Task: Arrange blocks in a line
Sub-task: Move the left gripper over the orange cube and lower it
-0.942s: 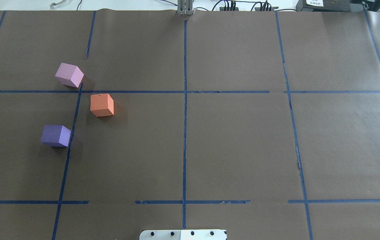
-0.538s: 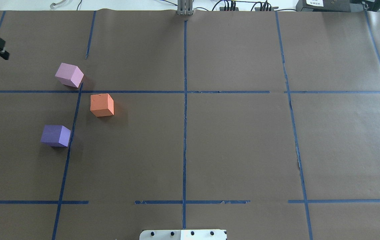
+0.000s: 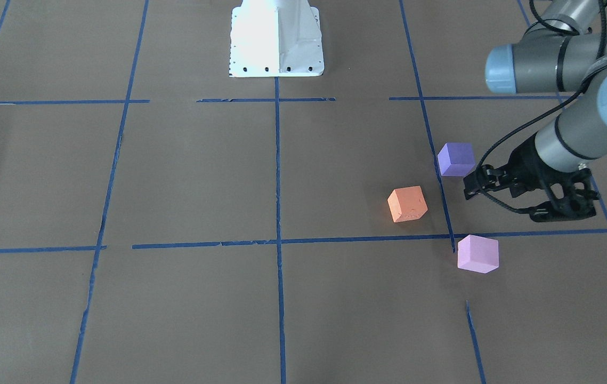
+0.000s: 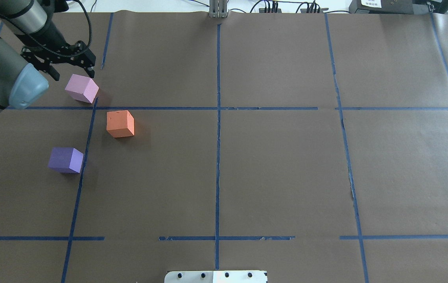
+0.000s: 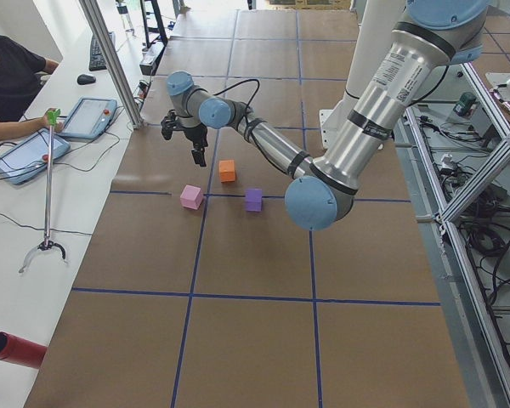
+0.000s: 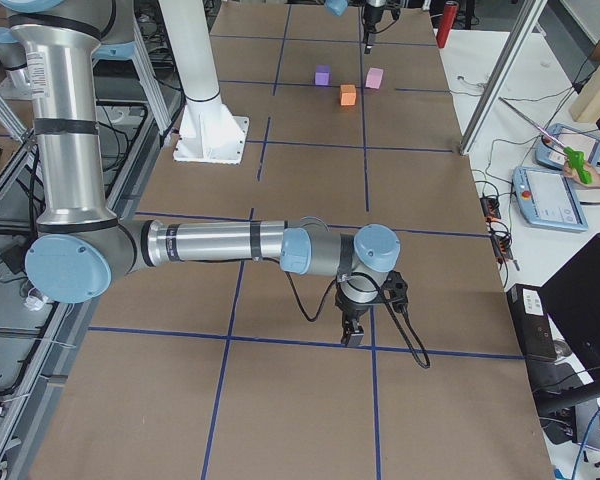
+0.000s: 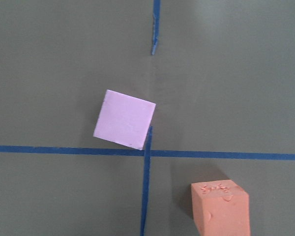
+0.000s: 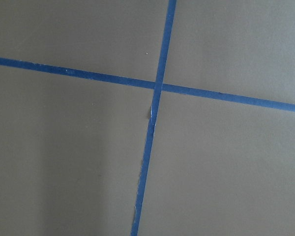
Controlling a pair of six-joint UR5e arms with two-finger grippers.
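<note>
Next, I move my left gripper to the orange block [image 3: 407,204] [image 7: 222,209], the one nearest the middle of the table, and close it on the block's opposite sides.
Three blocks lie apart on the brown table at my left. The pink-lilac block [image 4: 82,89] [image 3: 477,254] is farthest from me and sits under the left wrist camera [image 7: 124,119]. The orange block [image 4: 120,124] [image 3: 407,204] [image 7: 220,209] is nearer the middle. The violet block [image 4: 65,160] [image 3: 456,159] is closest to me. My left gripper [image 4: 72,73] [image 3: 500,206] is open and empty, above the table just beyond the pink block. My right gripper [image 6: 355,330] shows only in the exterior right view, low over the table far from the blocks; I cannot tell its state.
Blue tape lines [image 4: 218,118] mark a grid on the table. The robot's white base [image 3: 276,37] stands at the near middle edge. An operator [image 5: 4,76] with tablets sits past the far edge. The right wrist view shows only a tape cross [image 8: 157,86].
My left arm has come in from the left edge and moved right, and its gripper now hangs by the pink block. The three blocks have not moved.
</note>
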